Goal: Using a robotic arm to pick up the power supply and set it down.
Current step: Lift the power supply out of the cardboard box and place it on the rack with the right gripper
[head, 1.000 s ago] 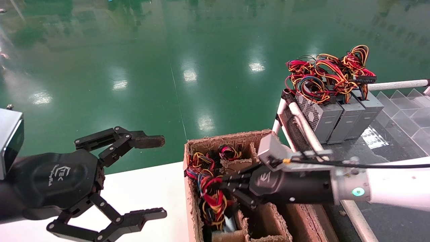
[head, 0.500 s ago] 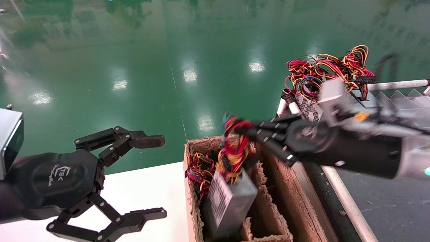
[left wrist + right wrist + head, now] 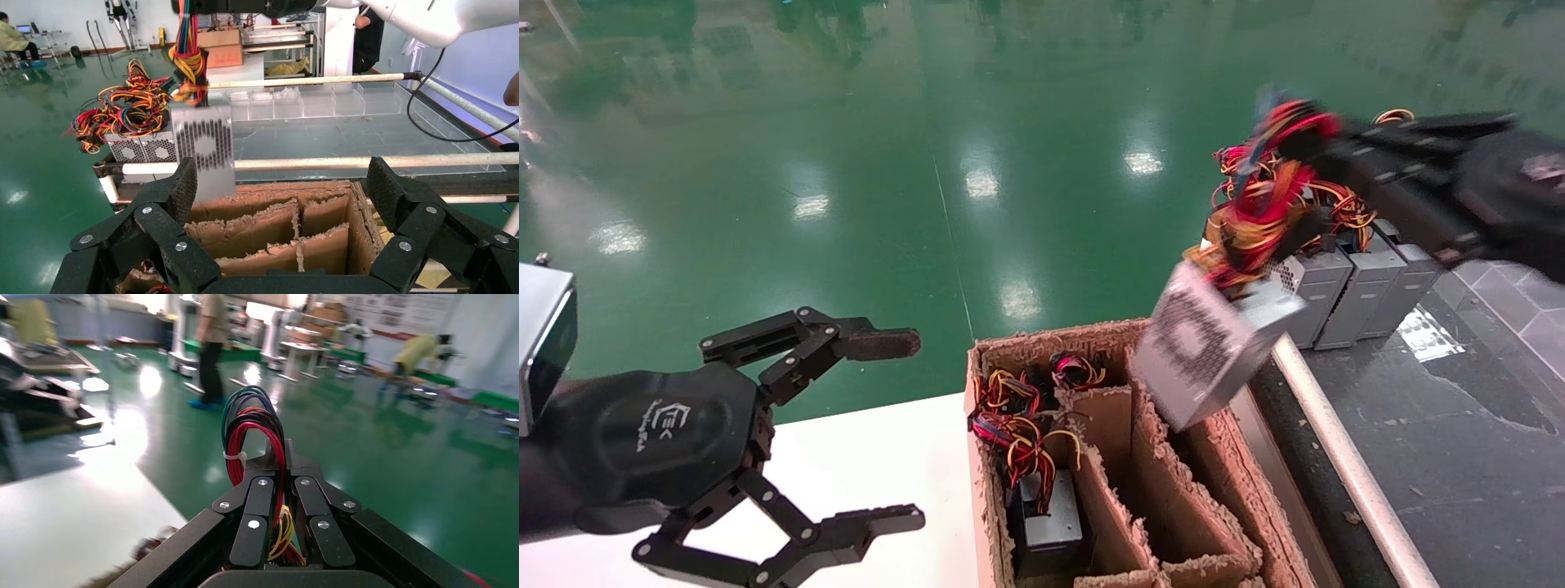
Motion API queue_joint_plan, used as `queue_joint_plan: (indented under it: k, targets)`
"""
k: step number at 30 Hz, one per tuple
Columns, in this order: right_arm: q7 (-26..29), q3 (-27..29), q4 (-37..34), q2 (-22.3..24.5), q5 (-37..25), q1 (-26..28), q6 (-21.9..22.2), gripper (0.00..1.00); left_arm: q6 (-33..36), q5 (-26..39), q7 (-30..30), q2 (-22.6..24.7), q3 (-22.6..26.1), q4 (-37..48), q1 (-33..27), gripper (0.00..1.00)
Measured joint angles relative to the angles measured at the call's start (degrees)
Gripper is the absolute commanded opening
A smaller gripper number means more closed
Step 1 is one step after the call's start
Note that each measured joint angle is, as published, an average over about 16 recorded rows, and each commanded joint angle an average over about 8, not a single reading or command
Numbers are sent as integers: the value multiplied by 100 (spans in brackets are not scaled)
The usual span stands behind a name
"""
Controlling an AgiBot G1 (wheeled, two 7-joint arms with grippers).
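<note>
Next, I let go of the power supply with my right gripper on the dark rack (image 3: 1340, 364) between the white rail and the standing grey supplies.
The power supply (image 3: 1209, 355), a light grey metal box with a honeycomb vent, hangs tilted in the air above the cardboard box's far right corner. It dangles from its looped red, orange and yellow wires (image 3: 1267, 204). My right gripper (image 3: 1303, 135) is shut on that wire bundle high at the right; in the right wrist view the red loop (image 3: 254, 425) sticks out between the closed fingers (image 3: 276, 454). The left wrist view shows the hanging supply (image 3: 205, 147) beyond my left gripper (image 3: 283, 184). That gripper (image 3: 911, 431) stays open over the white table at the left, holding nothing.
A cardboard box (image 3: 1173, 506) with torn dividers holds a darker unit (image 3: 1046, 531) and loose wire bundles (image 3: 1009, 408). Three grey supplies (image 3: 1369, 286) with tangled wires stand in a row on the dark rack, behind a white rail (image 3: 1336, 457). The white table (image 3: 862, 457) lies left of the box.
My right gripper has risen out of the cardboard box and swung up and right toward the rack, carrying the power supply by its wires. The left arm has not moved.
</note>
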Motion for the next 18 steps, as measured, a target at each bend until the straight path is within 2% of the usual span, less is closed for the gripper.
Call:
queue_joint_plan:
  k: [10,18]
  targets:
    - [-481,259,-609,640,-271,-167,268,0,0,-1,0,0,1,0,0,100]
    - [-857,225,-1207,710,-594,-122,432,0,-1,-1,1,-1,1,0,0,100]
